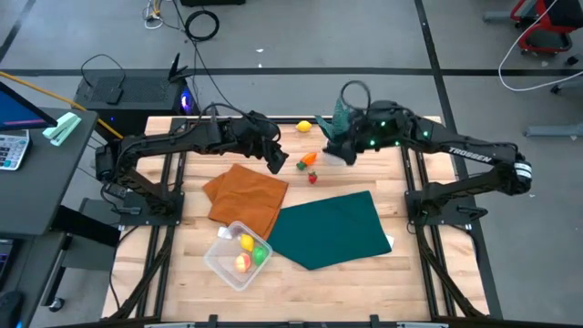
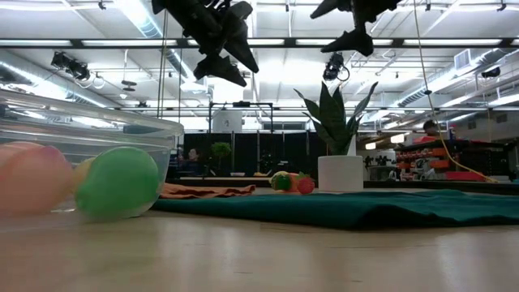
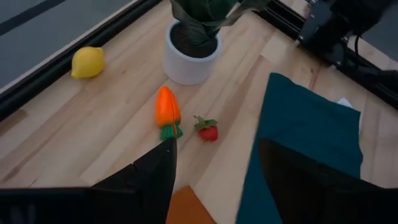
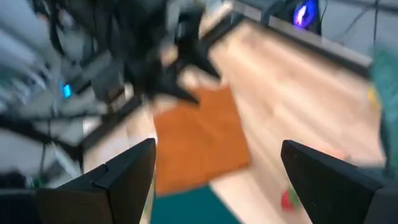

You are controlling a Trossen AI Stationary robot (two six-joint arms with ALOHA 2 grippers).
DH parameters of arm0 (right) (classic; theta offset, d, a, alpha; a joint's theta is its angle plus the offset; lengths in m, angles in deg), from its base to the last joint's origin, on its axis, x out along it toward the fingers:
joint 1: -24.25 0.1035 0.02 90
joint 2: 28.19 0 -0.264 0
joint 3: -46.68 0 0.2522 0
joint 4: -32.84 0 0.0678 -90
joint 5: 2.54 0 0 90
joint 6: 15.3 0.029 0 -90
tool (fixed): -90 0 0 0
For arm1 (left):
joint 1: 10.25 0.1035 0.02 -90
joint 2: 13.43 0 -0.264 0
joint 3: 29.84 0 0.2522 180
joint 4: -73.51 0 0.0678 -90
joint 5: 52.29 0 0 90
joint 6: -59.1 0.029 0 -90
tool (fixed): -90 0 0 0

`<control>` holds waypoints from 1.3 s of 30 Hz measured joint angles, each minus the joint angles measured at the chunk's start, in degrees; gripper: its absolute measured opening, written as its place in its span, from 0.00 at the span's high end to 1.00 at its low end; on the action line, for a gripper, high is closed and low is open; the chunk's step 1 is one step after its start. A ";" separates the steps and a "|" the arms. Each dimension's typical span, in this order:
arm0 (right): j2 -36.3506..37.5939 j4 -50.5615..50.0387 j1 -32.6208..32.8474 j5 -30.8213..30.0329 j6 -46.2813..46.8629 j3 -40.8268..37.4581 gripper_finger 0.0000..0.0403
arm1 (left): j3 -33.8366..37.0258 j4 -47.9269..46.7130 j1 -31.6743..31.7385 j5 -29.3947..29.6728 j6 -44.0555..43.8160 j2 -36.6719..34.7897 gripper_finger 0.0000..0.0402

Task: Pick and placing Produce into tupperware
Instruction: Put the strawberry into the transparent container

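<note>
The red strawberry beside the orange carrot is next for my right gripper, which should go there and close on the strawberry's body point(image 1: 312, 178) point(image 4: 288, 200), just below the strawberry's leaves.
A clear tub point(image 1: 239, 254) at the table's near left holds several toy pieces, yellow, red and green point(image 1: 250, 252); in the low view a green ball point(image 2: 118, 182) shows in it. A yellow lemon point(image 1: 303, 127), an orange carrot point(image 1: 308, 160) and a red strawberry point(image 1: 312, 178) lie on the wood at the far middle; all three show in the left wrist view, the carrot point(image 3: 166, 109) nearest. My left gripper point(image 1: 276, 161) is open and empty, raised just left of the carrot. My right gripper point(image 1: 333, 147) is open and empty, raised right of the carrot.
An orange cloth point(image 1: 246, 197) and a dark green cloth point(image 1: 332, 228) lie spread mid-table. A spiky green plant in a white pot point(image 2: 340, 166) stands at the far middle, close to my right gripper. People and benches show in the room beyond.
</note>
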 joint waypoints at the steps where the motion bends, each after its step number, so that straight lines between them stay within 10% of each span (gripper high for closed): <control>1: -0.26 -1.69 0.86 0.02 -0.59 0.00 0.22 | 0.00 -0.02 0.00 -0.03 0.39 0.00 0.42; 15: -0.45 -21.42 17.84 -13.42 1.35 -5.19 0.25 | 0.00 -1.99 0.92 0.01 2.08 0.00 0.43; 28: 5.61 5.72 26.87 -26.85 19.33 -33.25 0.31 | 0.02 -2.55 0.98 0.01 2.00 0.02 0.43; 39: -9.31 23.35 26.87 -36.72 2.51 -34.55 0.29 | 0.02 -3.40 0.96 0.01 1.59 0.02 0.45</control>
